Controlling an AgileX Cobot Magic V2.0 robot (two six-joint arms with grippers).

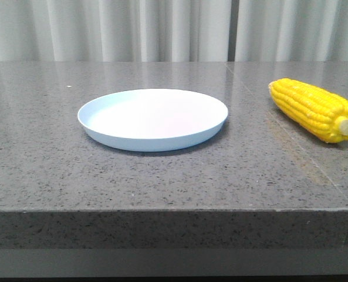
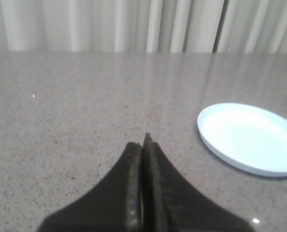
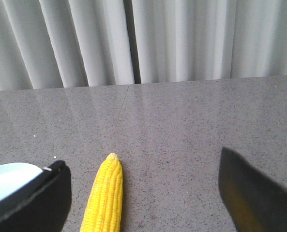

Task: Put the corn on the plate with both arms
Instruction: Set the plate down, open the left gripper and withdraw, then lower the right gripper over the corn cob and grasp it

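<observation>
My right gripper needs to close on the middle of the yellow corn (image 1: 310, 107) (image 3: 104, 200), between its pale stub end and its far end.
The yellow corn (image 1: 314, 110) lies on the grey stone table at the right, its pale stub end toward the front. The pale blue-white plate (image 1: 153, 119) sits empty at the table's middle, apart from the corn. No arm shows in the front view. In the right wrist view my right gripper (image 3: 143, 191) is open, and the corn (image 3: 105, 198) lies between its fingers, nearer one finger (image 3: 34, 203). The plate's edge (image 3: 3, 180) shows beside that finger. In the left wrist view my left gripper (image 2: 143, 145) is shut and empty over bare table, with the plate (image 2: 252, 137) off to one side.
The grey speckled table (image 1: 162, 176) has its front edge (image 1: 162, 208) close to the camera. White curtains (image 1: 162, 29) hang behind the table's far edge. A seam in the stone runs past the corn.
</observation>
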